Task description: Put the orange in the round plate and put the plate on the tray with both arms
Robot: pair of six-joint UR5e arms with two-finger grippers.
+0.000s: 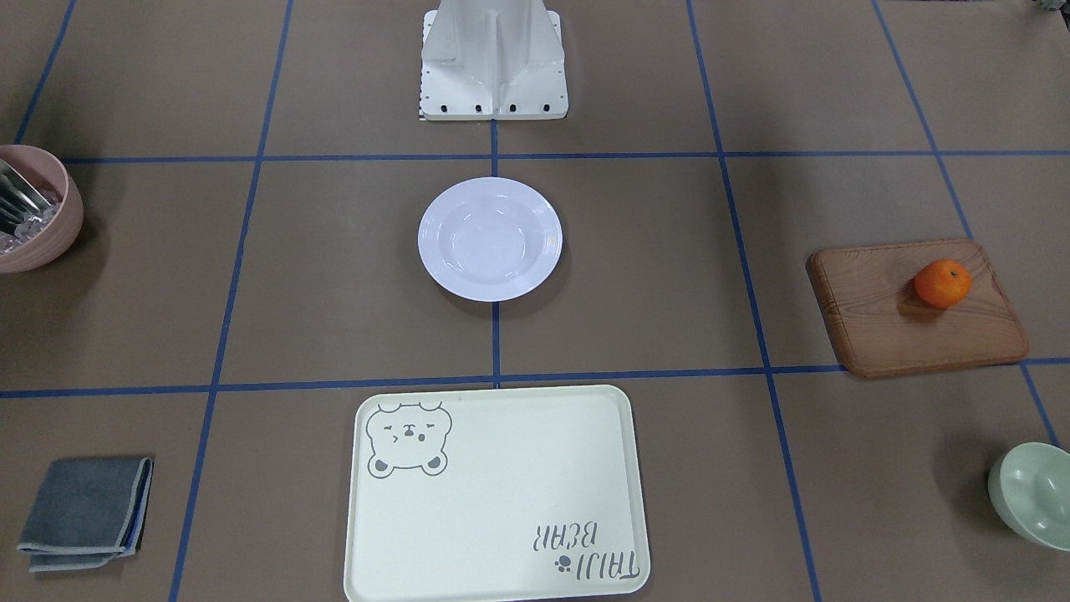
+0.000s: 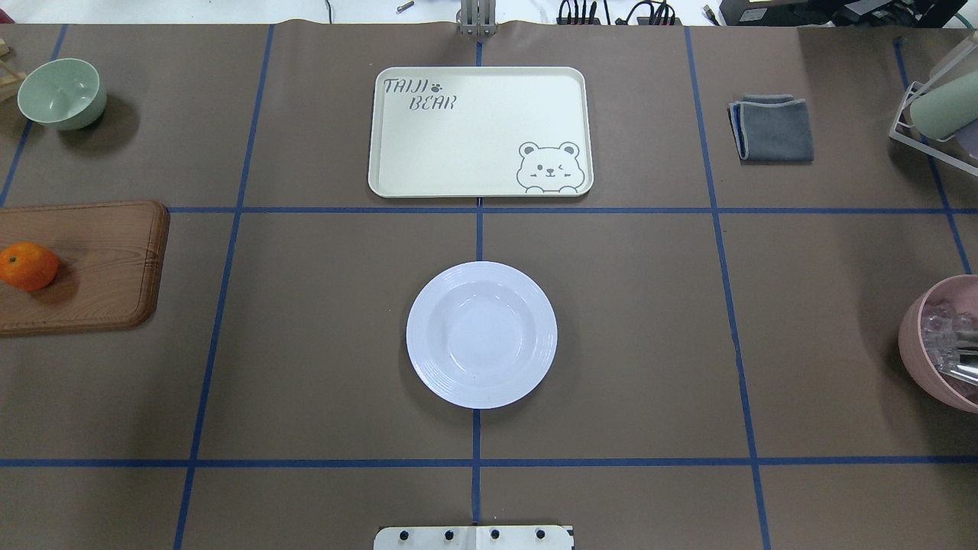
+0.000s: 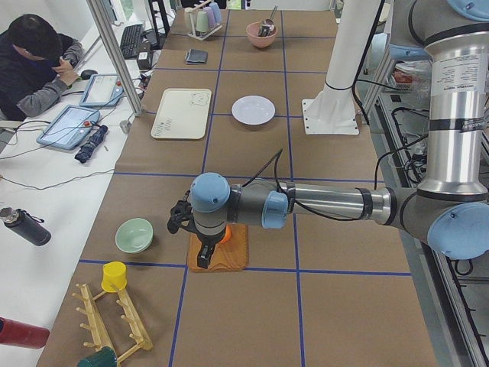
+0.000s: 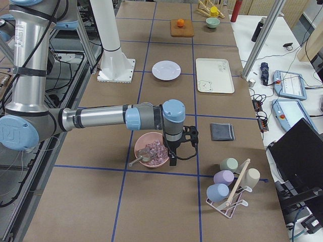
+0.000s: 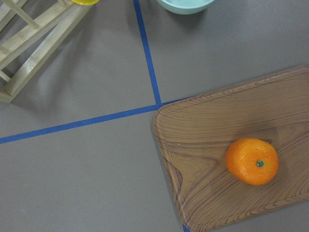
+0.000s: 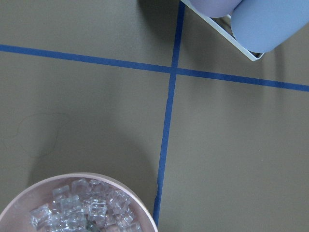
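The orange is on the brown wooden board and belongs in the round plate. So my left gripper will close around the middle of the orange (image 1: 943,284) (image 5: 252,162).
The orange (image 1: 942,283) (image 2: 28,266) (image 5: 252,161) lies on a brown wooden board (image 1: 911,326) at the table's left end. The white round plate (image 1: 490,238) (image 2: 481,334) sits empty at the table's centre. Beyond it lies the empty cream bear tray (image 1: 501,493) (image 2: 474,137). My left gripper (image 3: 203,258) hangs high above the board, seen in the exterior left view. My right gripper (image 4: 174,160) hovers at the pink bowl's edge, seen only in the exterior right view. Whether either one is open or shut I cannot tell.
A pink bowl (image 2: 940,344) (image 6: 72,208) of ice cubes stands at the right end, near a cup rack (image 4: 229,186). A pale green bowl (image 2: 61,92), a wooden rack (image 3: 114,321) and a folded grey cloth (image 2: 772,126) are nearby. A person (image 3: 38,61) sits across the table.
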